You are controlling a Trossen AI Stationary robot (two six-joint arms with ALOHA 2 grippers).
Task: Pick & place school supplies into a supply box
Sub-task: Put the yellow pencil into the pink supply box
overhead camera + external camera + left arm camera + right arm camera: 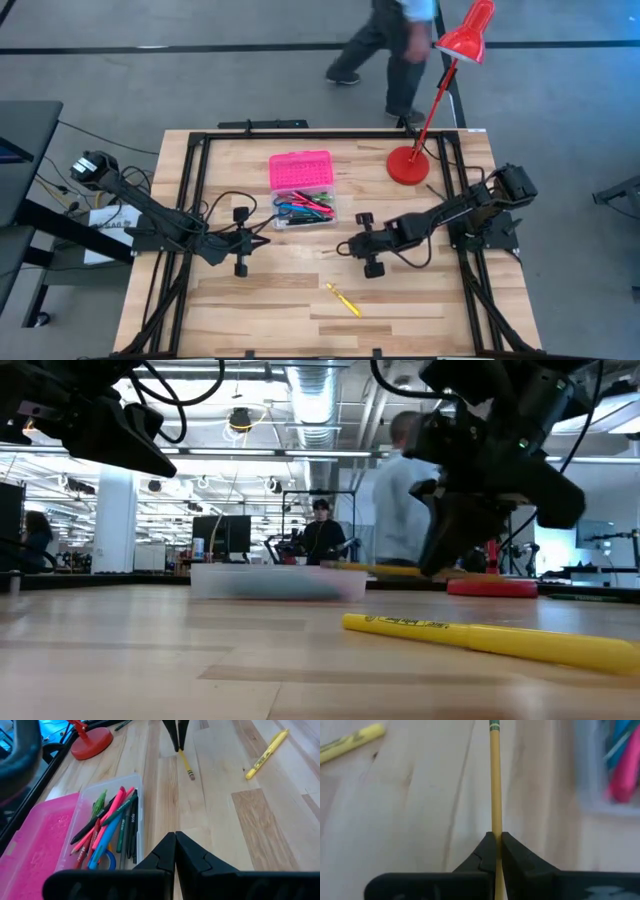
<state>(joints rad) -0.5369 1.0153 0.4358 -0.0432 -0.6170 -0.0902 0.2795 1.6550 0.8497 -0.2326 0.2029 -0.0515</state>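
Note:
Next, I release the yellow pencil from my right gripper in the clear base point(295, 213), between the blue pens and the black pens.
The supply box stands open at the table's middle far side, its pink lid point(300, 170) folded back and its clear base point(306, 208) holding several pens and blue-handled scissors point(102, 860). My right gripper point(341, 250) is shut on a yellow pencil point(494, 780), to the right of the box's near edge. A yellow highlighter point(343, 299) lies flat on the table nearer the front. My left gripper point(262, 238) hovers shut and holds nothing, just in front of the box's near left corner. My right gripper pinches the pencil's shaft point(495, 831) between its two fingers. The pencil runs along the fingers and sticks out well past their tips, eraser end point(191, 776) foremost. The fingers slant down toward the table's left. In the low view the pencil point(390, 569) hangs clear of the table.
A red desk lamp stands with its round base point(407, 165) at the far right of the table, its arm leaning over the far edge. A person point(385, 45) walks beyond the far edge. Bare wood point(250, 310) lies between the box and the front edge.

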